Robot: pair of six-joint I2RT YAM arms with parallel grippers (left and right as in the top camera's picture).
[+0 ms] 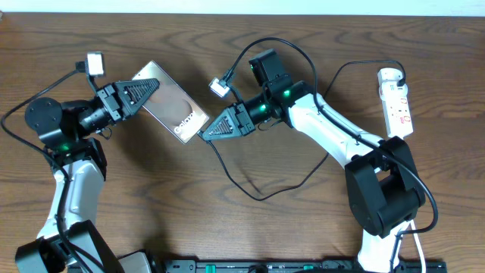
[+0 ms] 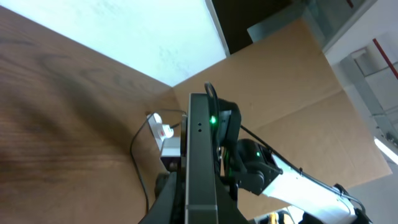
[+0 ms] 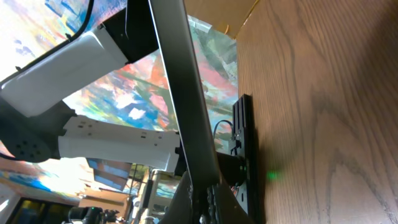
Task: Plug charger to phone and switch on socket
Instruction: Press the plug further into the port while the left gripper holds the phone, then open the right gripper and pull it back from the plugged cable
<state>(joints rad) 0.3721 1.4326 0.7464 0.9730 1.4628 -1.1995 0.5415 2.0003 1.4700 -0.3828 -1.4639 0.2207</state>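
The robot's left gripper should release the phone, now held tilted off the table, flat on the bare table (image 1: pixel 176 158) just beside the charger's black cable loop.
The phone (image 1: pixel 173 106) is held off the table, tilted, with its "Galaxy" lettering up. My left gripper (image 1: pixel 145 91) is shut on its upper-left end. In the left wrist view the phone's edge (image 2: pixel 199 155) runs up between my fingers (image 2: pixel 199 205). My right gripper (image 1: pixel 208 131) is shut at the phone's lower-right end, gripping the tip of the charger; the tip itself is hidden. The charger's black cable (image 1: pixel 261 197) loops over the table toward the white socket (image 1: pixel 396 102) at the far right. In the right wrist view the phone's edge (image 3: pixel 180 93) rises from my fingers (image 3: pixel 208 202).
The socket's white cord (image 1: pixel 413 239) runs down the right side by the right arm's base (image 1: pixel 383 193). A black bar (image 1: pixel 303 265) lies along the front edge. The left arm's base (image 1: pixel 64 250) is at the front left.
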